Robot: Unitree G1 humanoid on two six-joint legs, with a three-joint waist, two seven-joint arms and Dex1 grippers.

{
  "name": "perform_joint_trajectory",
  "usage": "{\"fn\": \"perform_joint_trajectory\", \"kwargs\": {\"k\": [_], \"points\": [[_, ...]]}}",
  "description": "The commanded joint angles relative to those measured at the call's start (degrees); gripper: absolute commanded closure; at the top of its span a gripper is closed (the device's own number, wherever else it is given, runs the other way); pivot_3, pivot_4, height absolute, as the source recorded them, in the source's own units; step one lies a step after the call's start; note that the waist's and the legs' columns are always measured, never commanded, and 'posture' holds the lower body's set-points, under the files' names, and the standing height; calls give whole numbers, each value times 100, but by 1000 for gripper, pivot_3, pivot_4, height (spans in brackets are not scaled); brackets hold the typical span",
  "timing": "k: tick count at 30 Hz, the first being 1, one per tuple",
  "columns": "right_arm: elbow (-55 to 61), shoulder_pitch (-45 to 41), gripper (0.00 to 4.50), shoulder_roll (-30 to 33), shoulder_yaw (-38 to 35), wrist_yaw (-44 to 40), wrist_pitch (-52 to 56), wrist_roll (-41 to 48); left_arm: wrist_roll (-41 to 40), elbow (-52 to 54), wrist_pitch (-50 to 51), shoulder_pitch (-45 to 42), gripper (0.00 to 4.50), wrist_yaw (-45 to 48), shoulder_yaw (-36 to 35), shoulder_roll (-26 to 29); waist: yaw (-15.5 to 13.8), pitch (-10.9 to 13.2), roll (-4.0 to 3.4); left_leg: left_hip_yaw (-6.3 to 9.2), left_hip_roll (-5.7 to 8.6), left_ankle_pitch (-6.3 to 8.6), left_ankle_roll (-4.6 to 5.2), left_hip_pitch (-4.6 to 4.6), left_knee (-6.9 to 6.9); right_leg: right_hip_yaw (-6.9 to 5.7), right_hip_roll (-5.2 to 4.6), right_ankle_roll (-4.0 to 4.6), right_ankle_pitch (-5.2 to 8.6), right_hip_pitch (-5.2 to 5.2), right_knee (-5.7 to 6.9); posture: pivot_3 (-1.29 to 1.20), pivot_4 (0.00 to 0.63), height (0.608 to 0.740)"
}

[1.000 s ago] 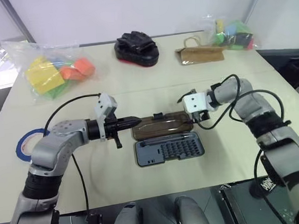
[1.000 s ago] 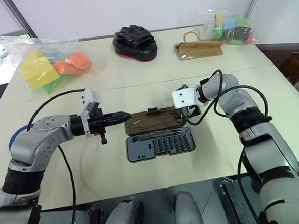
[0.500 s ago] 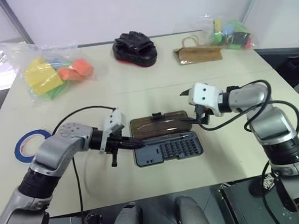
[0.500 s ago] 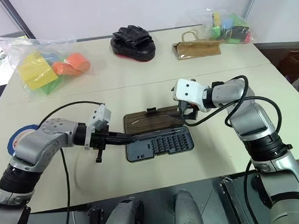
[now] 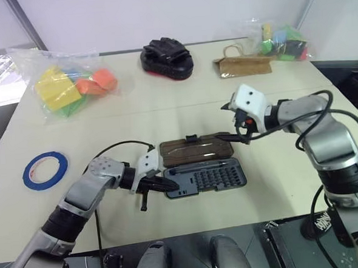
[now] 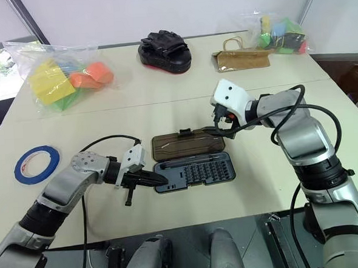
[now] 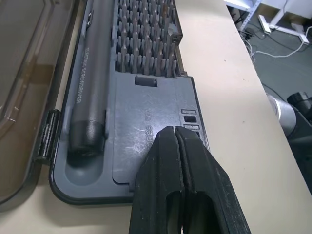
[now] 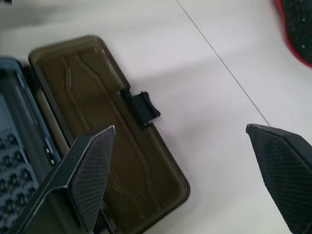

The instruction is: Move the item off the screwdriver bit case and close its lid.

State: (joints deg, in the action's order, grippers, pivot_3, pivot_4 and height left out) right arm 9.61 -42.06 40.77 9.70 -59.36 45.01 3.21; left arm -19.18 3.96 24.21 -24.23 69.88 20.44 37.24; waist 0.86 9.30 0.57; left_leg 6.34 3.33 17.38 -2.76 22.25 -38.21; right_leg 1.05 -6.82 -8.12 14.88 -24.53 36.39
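Note:
The lid's far rim is at a slant under my open right gripper, so I should line my right gripper up with it and pinch the lid's rim [image 8: 173, 164] past the latch before I swing it shut.
The item, a flat blue ring of tape [image 5: 44, 169], lies on the table left of my left arm, well apart from the screwdriver bit case [image 5: 206, 176]. The dark grey tray with its rows of bits sits near the table's front. Its smoky-brown lid [image 5: 197, 148] lies open and flat behind it, latch tab [image 8: 145, 108] pointing away. My left gripper [image 7: 174, 134] is shut with nothing in it, its tip just over the tray's left end. My right gripper [image 6: 220, 129] is open, hovering above the lid's right end.
A clear bag of coloured foam blocks [image 5: 73, 86] lies at the back left. A black glove pile [image 5: 165, 56] sits at the back middle. A brown paper bag [image 5: 241, 64] and another bag of blocks [image 5: 282, 39] are at the back right.
My left gripper has dropped from the lid's left end to the tray's left end. My right gripper has risen slightly and rolled over the lid's right end. The camera has shifted.

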Motion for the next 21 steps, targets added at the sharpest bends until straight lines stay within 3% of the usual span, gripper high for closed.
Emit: {"fn": "perform_joint_trajectory", "kwargs": {"k": [1, 13, 21], "points": [[-717, -337, 24, -155, 284, 74, -310, -97, 272, -172, 2, 109, 4500, -90, 66, 7, 6, -1, 1, 0, 0, 0, 0, -1, 0, 0, 0, 0, 0, 0, 0, 0, 150, 740], [-3301, -914, 24, -633, 741, 129, -1846, -515, 241, 62, 109, 225, 4500, -262, -14, 0, 21, -2, -1, 0, 0, -1, -1, -4, 0, -1, 0, 0, 0, 2, 4, 0, 150, 740], [-3939, -994, 24, -759, 715, 147, -2227, -657, 223, 252, 162, 363, 4500, -344, -78, 70, 44, -3, -2, 0, 0, -1, -1, -5, 2, -1, 1, 0, 0, 0, 4, 0, 150, 740]]}}
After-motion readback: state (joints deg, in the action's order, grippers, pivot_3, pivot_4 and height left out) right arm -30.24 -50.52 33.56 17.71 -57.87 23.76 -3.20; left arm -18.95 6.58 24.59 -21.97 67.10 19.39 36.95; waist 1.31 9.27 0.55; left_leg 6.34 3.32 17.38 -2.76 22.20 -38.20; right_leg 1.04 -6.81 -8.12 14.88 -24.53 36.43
